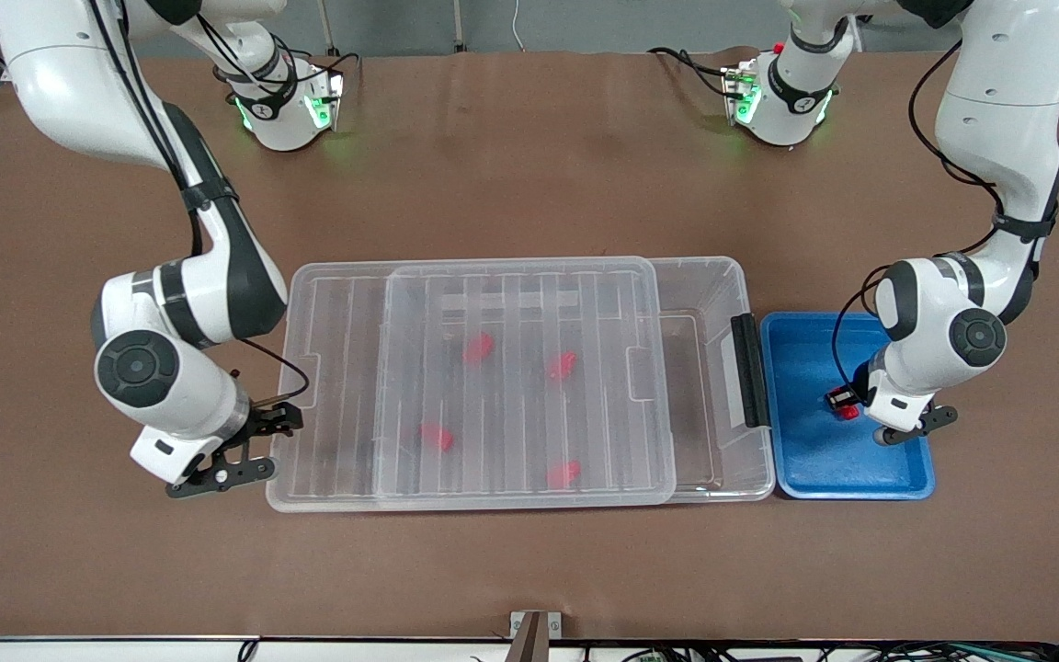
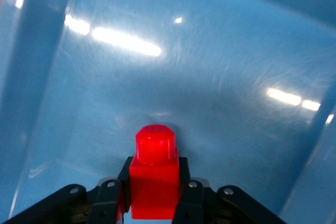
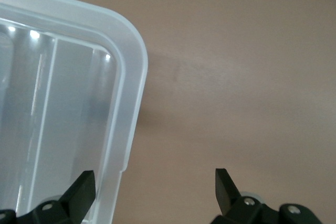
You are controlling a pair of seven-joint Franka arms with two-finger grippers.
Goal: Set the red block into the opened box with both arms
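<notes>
Next, I let go of the red block with my left gripper inside the clear box (image 1: 664,395), between the black handle and the other red blocks.
My left gripper (image 1: 847,403) (image 2: 153,182) is down in the blue tray (image 1: 860,483) (image 2: 184,61), shut on a red block (image 1: 850,413) (image 2: 155,148) whose narrower end sticks out past the fingers. The clear box (image 1: 723,276) lies in the middle of the table. Its ribbed lid (image 1: 520,276) is slid toward the right arm's end, so the part by the black handle (image 1: 750,368) is uncovered. Several red blocks (image 1: 479,348) show through the lid. My right gripper (image 1: 263,444) (image 3: 153,184) is open at the lid's end, its jaws astride the lid's rim (image 3: 128,108).
The blue tray sits against the box's handle end, toward the left arm's end of the table. Brown table surface (image 1: 529,570) runs around the box and tray. Both arm bases (image 1: 290,110) stand at the table's edge farthest from the front camera.
</notes>
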